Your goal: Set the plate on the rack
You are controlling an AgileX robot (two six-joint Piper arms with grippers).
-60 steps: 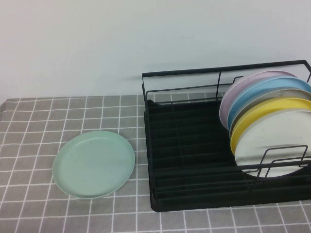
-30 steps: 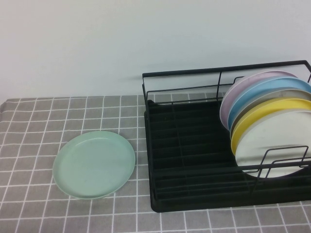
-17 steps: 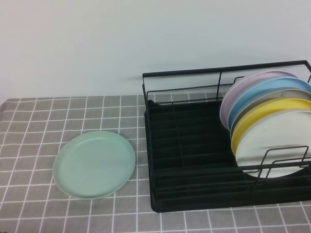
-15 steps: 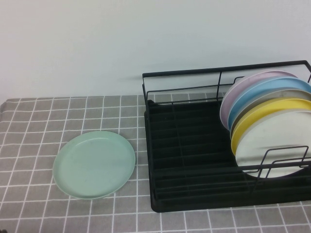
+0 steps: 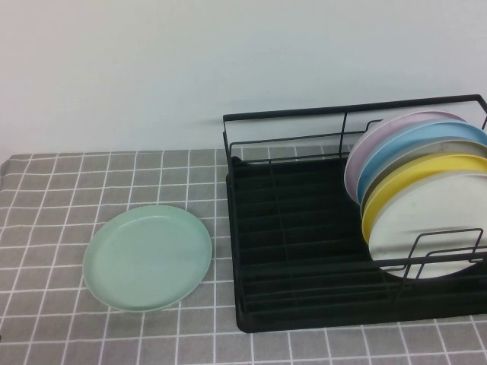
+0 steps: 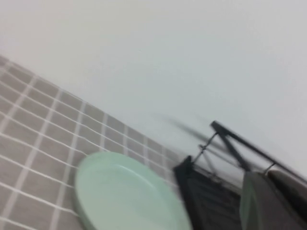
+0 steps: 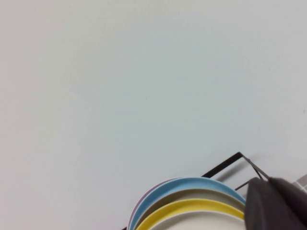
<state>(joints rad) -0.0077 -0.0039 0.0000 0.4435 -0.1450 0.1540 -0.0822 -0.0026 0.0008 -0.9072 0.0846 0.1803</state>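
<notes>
My left gripper is to close on the rim of the pale mint-green plate [image 5: 85, 263] [image 6: 78, 195], at the side farthest from the black wire rack.
The pale mint-green plate [image 5: 147, 257] lies flat on the grey checked cloth, left of the rack [image 5: 289, 251], a little apart from it. It also shows in the left wrist view [image 6: 124, 196], with the rack [image 6: 206, 201] beside it. The black wire rack holds several upright plates [image 5: 422, 190] at its right end; its left part is bare. Neither gripper shows in the high view. A dark part of my left gripper [image 6: 271, 203] shows in the left wrist view, away from the plate. A dark part of my right gripper [image 7: 278, 206] shows in the right wrist view, near the rack's corner [image 7: 240, 155].
The upright plates in the rack are pink, light blue, beige, yellow and white [image 5: 426, 228]. The checked cloth [image 5: 46, 198] covers the table up to a plain pale wall behind. The rack's front wire frame [image 5: 445, 255] stands before the white plate.
</notes>
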